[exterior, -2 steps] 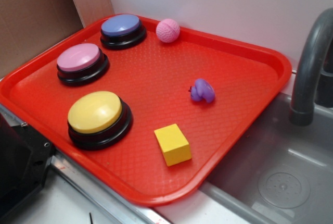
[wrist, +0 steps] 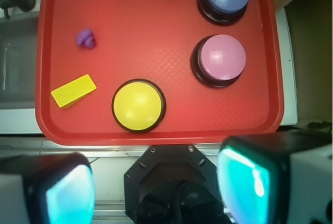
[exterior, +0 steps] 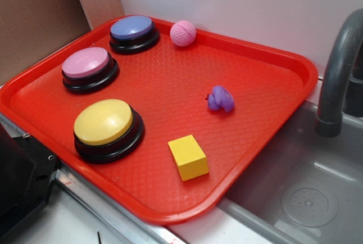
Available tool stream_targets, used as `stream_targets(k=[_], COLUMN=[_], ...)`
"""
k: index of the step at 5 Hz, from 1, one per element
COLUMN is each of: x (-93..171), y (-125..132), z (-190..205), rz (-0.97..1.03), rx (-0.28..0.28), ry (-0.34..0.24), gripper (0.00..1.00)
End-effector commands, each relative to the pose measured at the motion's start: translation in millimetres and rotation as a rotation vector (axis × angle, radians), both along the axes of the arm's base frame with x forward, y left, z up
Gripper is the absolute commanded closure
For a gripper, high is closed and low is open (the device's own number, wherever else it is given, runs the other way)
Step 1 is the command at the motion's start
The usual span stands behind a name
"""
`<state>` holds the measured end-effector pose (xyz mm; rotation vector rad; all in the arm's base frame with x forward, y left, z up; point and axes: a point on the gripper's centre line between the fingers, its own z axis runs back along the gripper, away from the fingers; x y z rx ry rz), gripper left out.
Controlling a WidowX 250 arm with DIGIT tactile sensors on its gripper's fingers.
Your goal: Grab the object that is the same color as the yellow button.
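The yellow cube is next for my gripper, which should go to it and close on its long sides point(exterior: 189, 152) point(wrist: 74, 90) near the middle, with one finger toward the purple toy.
A small yellow cube point(exterior: 188, 157) lies on the red tray point(exterior: 266, 79) near its front edge, to the right of the yellow button point(exterior: 105, 123). In the wrist view the cube point(wrist: 74, 90) sits at the tray's left, the yellow button point(wrist: 138, 105) just right of it. My gripper point(wrist: 156, 190) hangs high above the robot base, off the near side of the tray, well away from the cube. Its fingers point(wrist: 244, 179) stand wide apart with nothing between them. The gripper does not show in the exterior view.
A pink button point(exterior: 88, 68), a blue-purple button point(exterior: 133, 32), a pink ball point(exterior: 183, 33) and a small purple toy point(exterior: 220, 99) are also on the tray. A grey sink point(exterior: 306, 193) with a faucet point(exterior: 337, 74) lies to the right. The black robot base point(exterior: 20, 181) is at front left.
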<state>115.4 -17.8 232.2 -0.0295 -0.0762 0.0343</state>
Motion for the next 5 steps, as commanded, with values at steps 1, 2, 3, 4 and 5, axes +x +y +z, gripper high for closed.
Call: stream_targets(k=[1,2,3,4,5], x=[56.6,61.0,61.0,61.0,61.0], y=[-74.2,-99.4,-99.4,-99.4,-99.4], z=[-25.4,-36.7,-36.7,-36.7,-36.7], rz=[0.215,0.467,0.467,0.467,0.467], rx=[0.021,-0.048,-0.048,-0.048,-0.048], ry=[-0.006,0.085,0.085,0.085,0.085], gripper=[0.0,0.0,0.0,0.0,0.0])
